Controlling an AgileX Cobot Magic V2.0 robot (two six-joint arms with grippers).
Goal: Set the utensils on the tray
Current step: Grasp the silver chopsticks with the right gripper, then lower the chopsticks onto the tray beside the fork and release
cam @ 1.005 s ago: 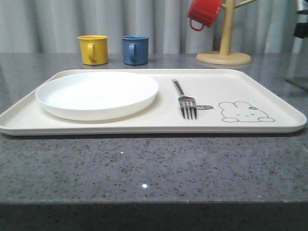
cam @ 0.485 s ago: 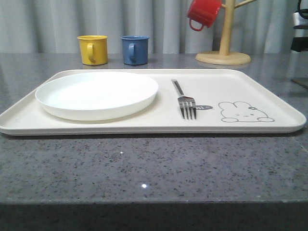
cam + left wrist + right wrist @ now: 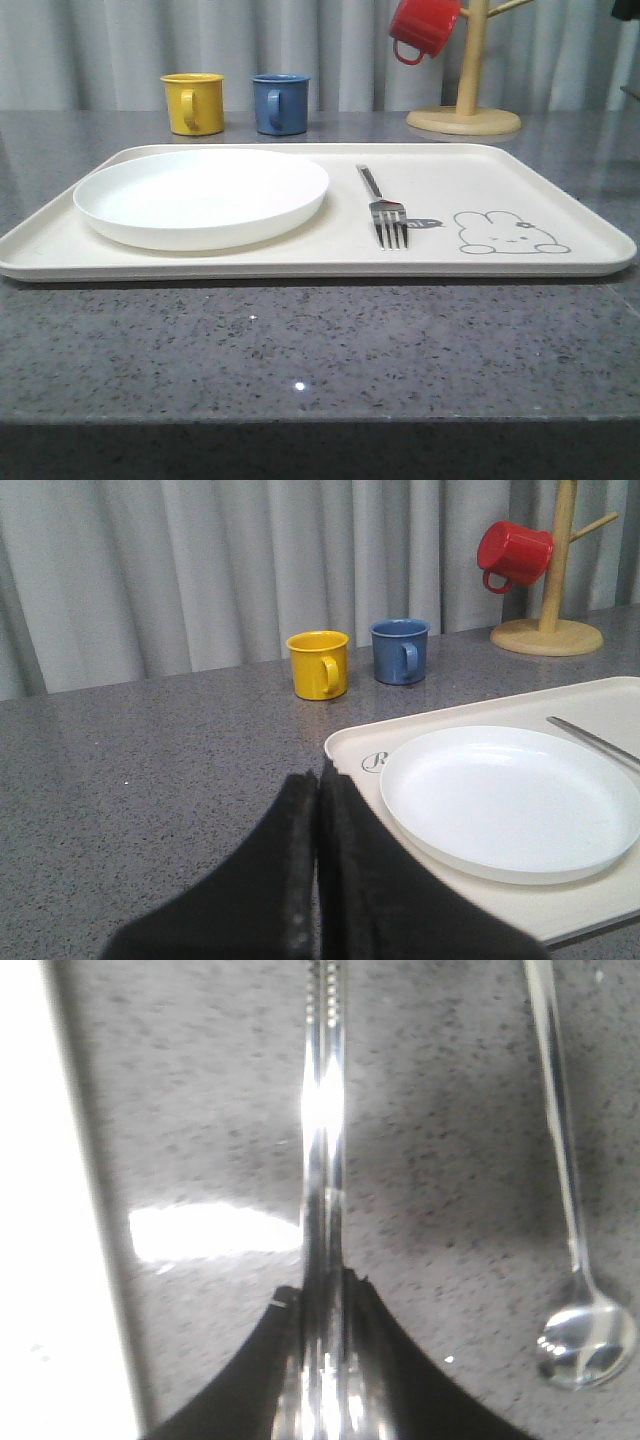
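Observation:
My right gripper is to release the chopsticks, now out over the grey counter, on the cream tray (image 3: 453,208). They will go between the silver fork and the rabbit drawing's face.
A silver fork (image 3: 385,205) lies on the cream tray (image 3: 560,180), tines toward me, just left of the rabbit drawing. In the right wrist view my right gripper (image 3: 323,1295) is shut on a pair of shiny chopsticks (image 3: 323,1140), which run straight out from the jaws over the grey counter. A long-handled spoon (image 3: 585,1345) lies on the counter beside them, apart from the fingers. The tray's rim (image 3: 50,1210) lies on the other side of the chopsticks. My left gripper (image 3: 317,780) is shut on nothing, hovering by the tray's corner (image 3: 350,750).
A round white plate (image 3: 200,195) takes up the tray's left half. Yellow (image 3: 193,102) and blue (image 3: 280,103) mugs stand behind the tray. A wooden mug tree (image 3: 465,115) with a red mug (image 3: 424,27) stands at the back right.
The right arm, seen at the front view's right edge before, has moved higher in that view. Fork, plate and tray have not moved.

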